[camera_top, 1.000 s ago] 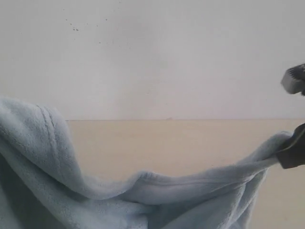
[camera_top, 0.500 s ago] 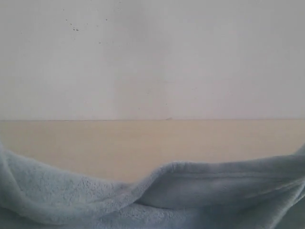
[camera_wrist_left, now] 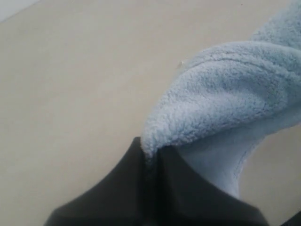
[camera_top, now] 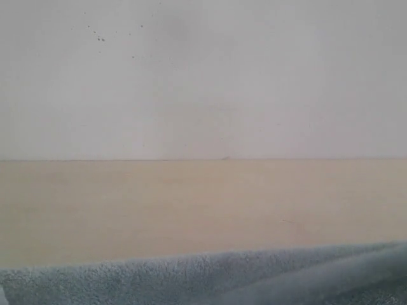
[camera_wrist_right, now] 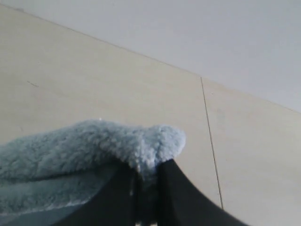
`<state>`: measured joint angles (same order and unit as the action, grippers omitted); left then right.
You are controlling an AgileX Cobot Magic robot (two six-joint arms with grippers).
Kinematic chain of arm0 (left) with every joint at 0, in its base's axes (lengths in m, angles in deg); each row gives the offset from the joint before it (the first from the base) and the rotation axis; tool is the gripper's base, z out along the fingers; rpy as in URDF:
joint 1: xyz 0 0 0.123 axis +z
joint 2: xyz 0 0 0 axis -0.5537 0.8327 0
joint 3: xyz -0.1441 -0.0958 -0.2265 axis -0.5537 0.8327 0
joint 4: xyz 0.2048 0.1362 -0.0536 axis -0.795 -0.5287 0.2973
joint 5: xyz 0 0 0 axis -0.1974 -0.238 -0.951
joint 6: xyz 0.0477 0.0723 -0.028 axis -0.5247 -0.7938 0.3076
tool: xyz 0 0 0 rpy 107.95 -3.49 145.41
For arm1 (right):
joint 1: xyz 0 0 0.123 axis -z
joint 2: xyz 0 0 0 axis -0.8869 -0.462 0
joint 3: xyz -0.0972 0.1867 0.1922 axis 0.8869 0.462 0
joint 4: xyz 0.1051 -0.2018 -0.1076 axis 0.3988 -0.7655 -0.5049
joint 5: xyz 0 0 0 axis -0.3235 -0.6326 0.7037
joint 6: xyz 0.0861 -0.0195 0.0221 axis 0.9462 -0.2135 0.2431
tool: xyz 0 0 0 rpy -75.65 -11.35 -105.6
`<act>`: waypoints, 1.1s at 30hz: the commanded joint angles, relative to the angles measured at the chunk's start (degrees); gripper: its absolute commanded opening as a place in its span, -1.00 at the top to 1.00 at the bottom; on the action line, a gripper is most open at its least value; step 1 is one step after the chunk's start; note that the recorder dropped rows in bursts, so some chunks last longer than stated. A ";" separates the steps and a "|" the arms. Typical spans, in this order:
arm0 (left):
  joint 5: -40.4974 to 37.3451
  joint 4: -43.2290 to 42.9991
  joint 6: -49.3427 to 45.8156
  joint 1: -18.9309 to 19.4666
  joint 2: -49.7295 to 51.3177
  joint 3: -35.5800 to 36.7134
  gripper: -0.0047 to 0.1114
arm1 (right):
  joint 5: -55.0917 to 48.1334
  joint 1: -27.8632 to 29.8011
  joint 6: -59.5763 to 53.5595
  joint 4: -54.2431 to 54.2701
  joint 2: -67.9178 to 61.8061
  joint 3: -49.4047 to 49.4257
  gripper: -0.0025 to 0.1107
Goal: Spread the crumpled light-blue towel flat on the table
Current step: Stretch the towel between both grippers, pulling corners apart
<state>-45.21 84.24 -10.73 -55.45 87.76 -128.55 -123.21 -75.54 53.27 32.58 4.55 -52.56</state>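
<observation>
I need to let go of the light-blue towel's corner with my right gripper on the bare beige table [camera_top: 317, 182], just short of the white wall. The towel's corner is now above the table.
The light-blue towel [camera_top: 210, 279] shows in the exterior view as a low fluffy band along the near edge, over the beige table [camera_top: 203, 203]. Neither gripper shows in that view. In the left wrist view my left gripper [camera_wrist_left: 151, 157] is shut on a fold of the towel [camera_wrist_left: 230, 89], whose cloth bulges out past the dark fingers [camera_wrist_left: 122, 188]. In the right wrist view my right gripper [camera_wrist_right: 146, 172] is shut on a rounded corner of the towel [camera_wrist_right: 94, 146], above the table [camera_wrist_right: 117, 80].
A white speckled wall [camera_top: 203, 76] rises behind the table's far edge. A thin seam line [camera_wrist_right: 210, 141] runs across the table surface in the right wrist view. Bare tabletop [camera_wrist_left: 70, 84] lies beside the left gripper.
The towel's held edge has dropped from a raised, sagging drape to a low, nearly straight band at the bottom of the exterior view. The right gripper left that view early on.
</observation>
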 commanded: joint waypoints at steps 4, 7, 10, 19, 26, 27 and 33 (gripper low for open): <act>14.40 -1.21 6.82 0.06 1.32 7.65 0.85 | 0.35 -0.30 -0.56 -1.06 -5.75 -0.84 0.79; 16.74 -3.44 8.78 0.06 5.08 9.75 0.85 | 1.86 -0.30 -0.77 -1.06 -10.81 -0.84 0.79; 18.97 -5.27 11.33 0.06 10.04 10.86 0.85 | 3.74 -0.30 -1.58 -1.06 -17.28 -0.84 0.79; 34.44 -13.27 19.40 0.06 29.99 11.03 0.85 | 17.66 -0.18 -0.08 -1.18 -38.13 -0.84 0.79; 45.79 -29.47 34.26 6.19 45.90 6.83 0.85 | 29.90 -0.09 3.10 -1.80 -55.66 -4.65 0.79; 47.26 -31.85 35.71 7.25 47.89 5.62 0.85 | 30.93 -0.09 3.56 -1.80 -58.40 -6.69 0.79; 53.51 -37.66 40.13 14.59 59.03 -5.60 0.82 | 29.97 -0.09 4.14 -1.90 -73.94 -25.72 0.79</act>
<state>4.76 48.71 27.11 -43.81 142.20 -128.87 -92.96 -75.67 56.99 31.33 -64.06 -69.97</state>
